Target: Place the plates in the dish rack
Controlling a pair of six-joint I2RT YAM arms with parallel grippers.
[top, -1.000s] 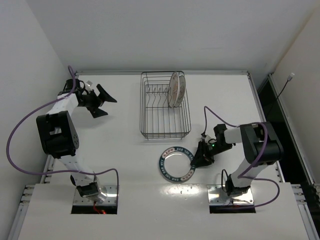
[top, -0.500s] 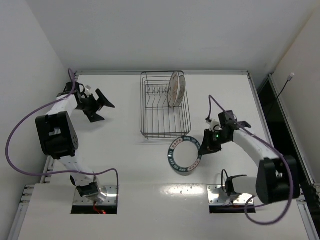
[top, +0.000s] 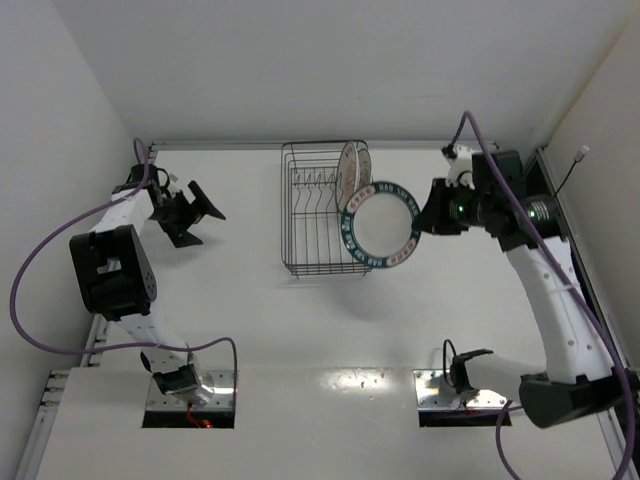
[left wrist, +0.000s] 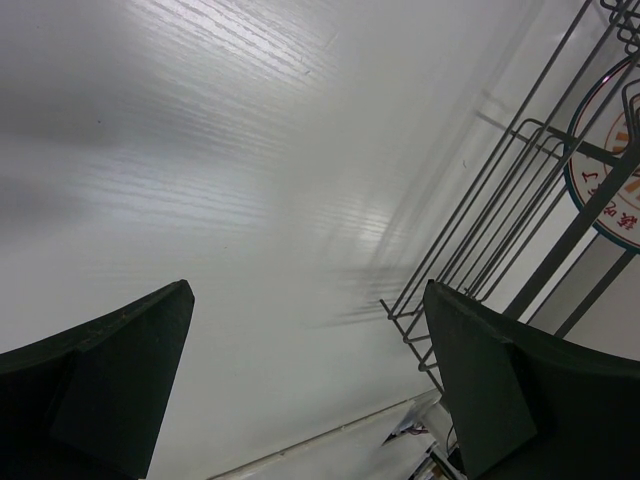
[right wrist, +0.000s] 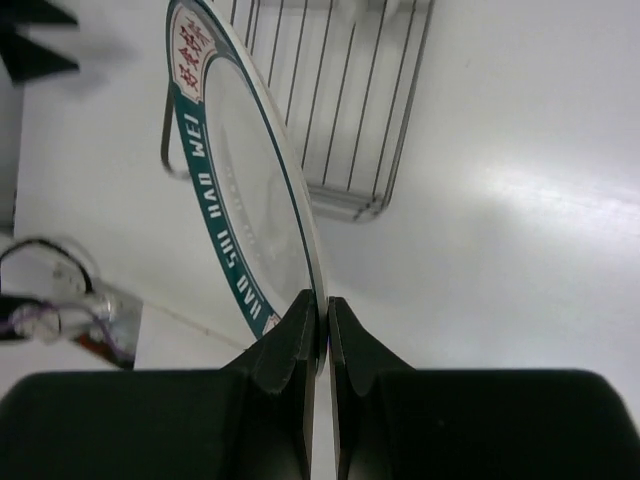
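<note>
Next, I set the teal-rimmed plate in the dish rack slot (top: 334,182) beside the two standing plates with my right gripper. The teal-rimmed plate is nearly flat above the rack now, so I need to turn it upright first.
My right gripper (top: 428,218) is shut on the rim of the teal-rimmed plate (top: 380,225) and holds it nearly flat in the air, over the right side of the dark wire dish rack (top: 310,215). In the right wrist view the plate (right wrist: 240,190) stands edge-on between my fingers, with the rack (right wrist: 360,110) below it. Two more plates (top: 353,177) stand upright in the rack's far right corner; one shows orange marks in the left wrist view (left wrist: 605,190). My left gripper (top: 200,210) is open and empty at the far left of the table, left of the rack (left wrist: 500,230).
White walls border the table at the far side and the left. A raised edge runs along the table's right side (top: 520,200). Both arm bases (top: 185,385) sit at the near edge.
My right gripper has lifted the teal-rimmed plate off the table in front of the rack and carried it up and away to the rack's right side. The left gripper has barely moved.
</note>
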